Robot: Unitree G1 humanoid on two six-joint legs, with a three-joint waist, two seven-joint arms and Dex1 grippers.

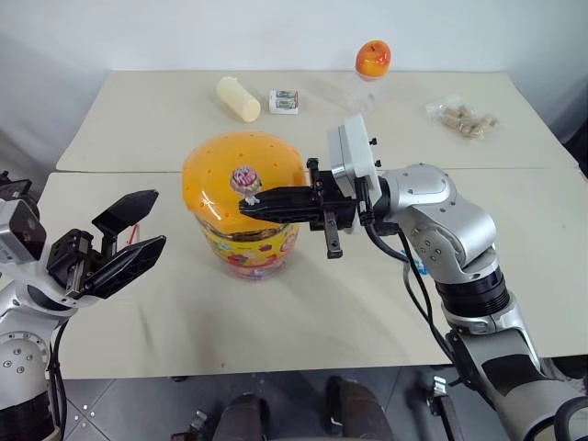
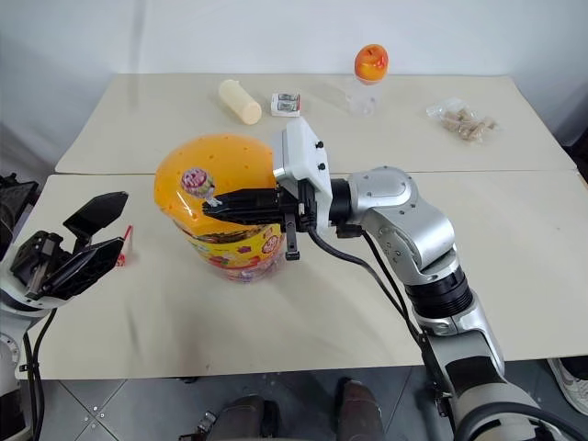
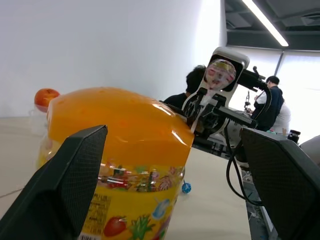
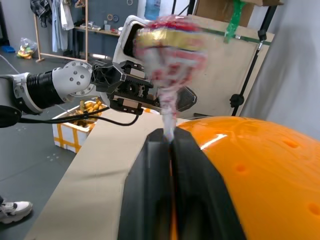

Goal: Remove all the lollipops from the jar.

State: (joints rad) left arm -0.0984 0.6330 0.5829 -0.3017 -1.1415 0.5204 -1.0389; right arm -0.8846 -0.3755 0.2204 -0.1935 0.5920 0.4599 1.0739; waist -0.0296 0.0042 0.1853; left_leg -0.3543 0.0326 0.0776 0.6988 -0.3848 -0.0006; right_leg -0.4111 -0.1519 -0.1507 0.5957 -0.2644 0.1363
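The robot's right gripper should release the pink lollipop on the near table [image 1: 463, 263], beside the blue lollipop.
The jar [image 1: 246, 241] is a clear tub with a colourful label and an orange domed lid [image 1: 220, 165]. It stands on the near table, left of centre. One lollipop [image 1: 245, 177] in a pink patterned wrapper stands just above the lid on a pale stick. My right gripper [image 1: 248, 206] reaches in level from the right and is shut on that stick; the right wrist view shows the lollipop [image 4: 170, 47] rising from between the closed fingers [image 4: 150, 170]. My left gripper [image 1: 138, 234] hovers open to the left of the jar, holding nothing.
On the far table lie a cream cylinder [image 1: 238, 98], a small box [image 1: 284, 101], a clear plastic cup with a red-orange fruit on top [image 1: 372, 62] and a bag of snacks [image 1: 462, 118]. A small red item [image 2: 122, 246] lies by my left gripper. People [image 3: 272, 100] stand in the background.
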